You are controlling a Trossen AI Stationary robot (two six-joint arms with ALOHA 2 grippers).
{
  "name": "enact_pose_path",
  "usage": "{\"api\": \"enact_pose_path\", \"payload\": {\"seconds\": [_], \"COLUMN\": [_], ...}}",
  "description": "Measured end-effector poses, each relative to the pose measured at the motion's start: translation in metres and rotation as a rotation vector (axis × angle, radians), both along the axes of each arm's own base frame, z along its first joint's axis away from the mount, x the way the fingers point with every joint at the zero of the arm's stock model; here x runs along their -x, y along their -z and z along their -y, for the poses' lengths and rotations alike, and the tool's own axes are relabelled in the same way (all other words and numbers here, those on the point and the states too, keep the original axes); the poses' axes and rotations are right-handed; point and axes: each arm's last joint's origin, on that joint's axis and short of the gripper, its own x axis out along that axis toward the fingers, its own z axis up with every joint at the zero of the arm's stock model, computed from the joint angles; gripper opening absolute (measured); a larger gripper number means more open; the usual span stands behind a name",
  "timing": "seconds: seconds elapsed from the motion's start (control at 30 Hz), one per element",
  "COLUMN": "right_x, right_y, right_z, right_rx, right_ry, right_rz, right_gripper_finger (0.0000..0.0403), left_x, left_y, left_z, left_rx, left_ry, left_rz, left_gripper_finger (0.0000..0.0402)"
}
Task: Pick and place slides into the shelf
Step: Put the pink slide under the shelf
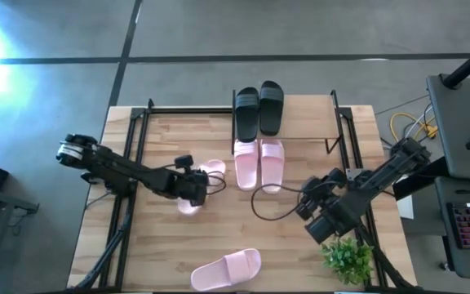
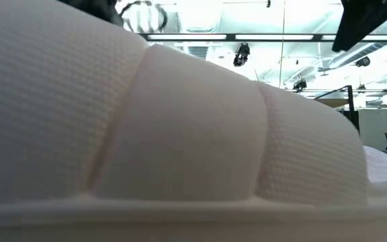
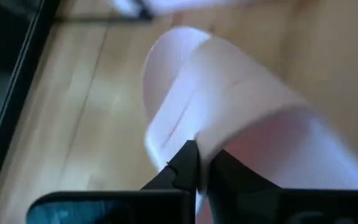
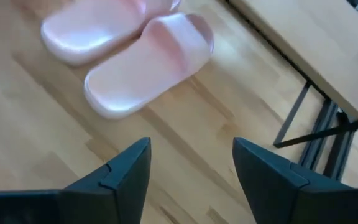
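Note:
Next, my left gripper lets go of the pink slide on the table (image 1: 291, 191), between the pink pair and my right gripper.
Two black slides (image 1: 258, 110) lie side by side on the shelf's plank (image 1: 308, 122) at the table's far side. A pink pair (image 1: 259, 162) lies on the table just in front of the shelf, also seen in the right wrist view (image 4: 129, 56). My left gripper (image 1: 192, 192) is shut on a third pink slide (image 1: 212, 168) left of the pair. A fourth pink slide (image 1: 225, 269) lies at the near edge and fills the low view (image 2: 180, 134). My right gripper (image 4: 191, 180) hangs open above the table, right of the pair. My left gripper pinches the pink slide's wide strap at its edge (image 3: 207, 140) between its two shut fingers (image 3: 185, 165). The fingers slant down from the table's left side. The sole (image 3: 166, 99) reaches out beyond the fingers; whether it is lifted clear of the table I cannot tell.
A small green plant (image 1: 349, 260) stands at the near right corner, close to my right arm. The shelf's thin black bars (image 4: 316, 124) run along both sides of the table. A black cable (image 1: 259, 204) loops over the table between the two grippers.

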Motion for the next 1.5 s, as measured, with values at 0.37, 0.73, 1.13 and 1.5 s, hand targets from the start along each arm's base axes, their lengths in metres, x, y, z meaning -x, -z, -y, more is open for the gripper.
{"api": "enact_pose_path", "payload": {"seconds": [0.37,0.73,1.13,1.5], "right_x": [0.027,0.062,0.094,0.097], "right_y": [-0.04,-0.058,-0.077,-0.077], "right_z": [0.026,0.053,0.078,0.079], "right_rx": [-0.001,-0.166,-0.272,-0.269], "right_ry": [0.019,0.194,0.198,0.13], "right_rz": [0.276,0.533,0.644,0.567], "right_gripper_finger": [0.0205,0.0205,0.0205,0.0205], "left_x": [-0.054,-0.191,-0.281,-0.297], "left_y": [-0.104,-0.095,-0.073,-0.023], "left_z": [0.008,0.003,0.014,0.017], "left_rx": [0.084,-0.012,-0.067,-0.108], "left_ry": [0.091,0.116,0.049,0.087], "left_rz": [0.342,0.301,0.396,0.275], "left_gripper_finger": [0.0001,0.0,0.0,0.0068]}}
